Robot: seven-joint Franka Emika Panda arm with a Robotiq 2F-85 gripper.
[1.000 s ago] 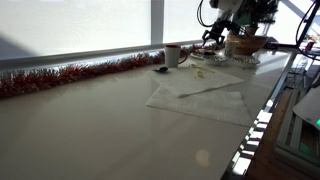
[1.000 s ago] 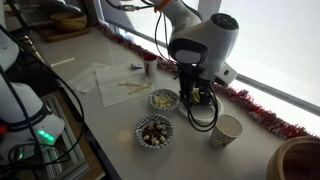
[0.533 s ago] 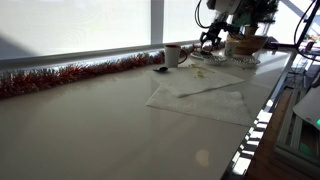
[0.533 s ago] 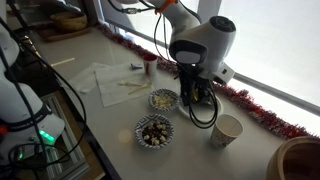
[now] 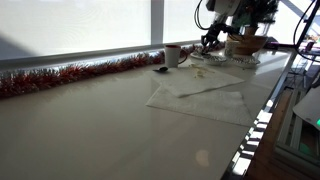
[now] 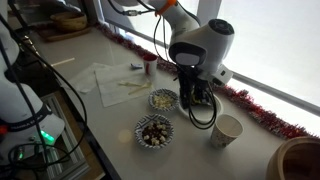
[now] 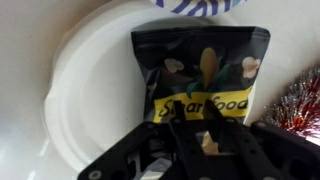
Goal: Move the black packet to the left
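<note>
My gripper needs to open its partly open fingers wider above the flat black packet and pinch a fold of the packet by the yellow band's tinsel-side end (image 7: 234,103) before it lifts.
In the wrist view the black packet (image 7: 200,65), a crinkled foil bag with a yellow printed band, lies on a white plate (image 7: 90,90). My gripper (image 7: 196,114) stands over the bag's near end. Its two dark fingers (image 7: 213,108) are partly open above the bag, with no fold of the bag between them. In both exterior views the arm reaches down at the tinsel-lined window side, and the gripper (image 5: 208,42) (image 6: 195,100) is low over the table. The arm partly hides the packet there.
Red tinsel (image 5: 70,75) (image 7: 300,100) runs along the window edge. A white cup (image 5: 172,55) and paper napkins (image 5: 200,95) lie near the arm. Two snack bowls (image 6: 153,131) (image 6: 163,99) and a paper cup (image 6: 227,130) stand close by. A blue-striped rim (image 7: 195,4) lies beyond the plate.
The arm has barely shifted in the exterior views. The fingers have drawn in above the packet's end.
</note>
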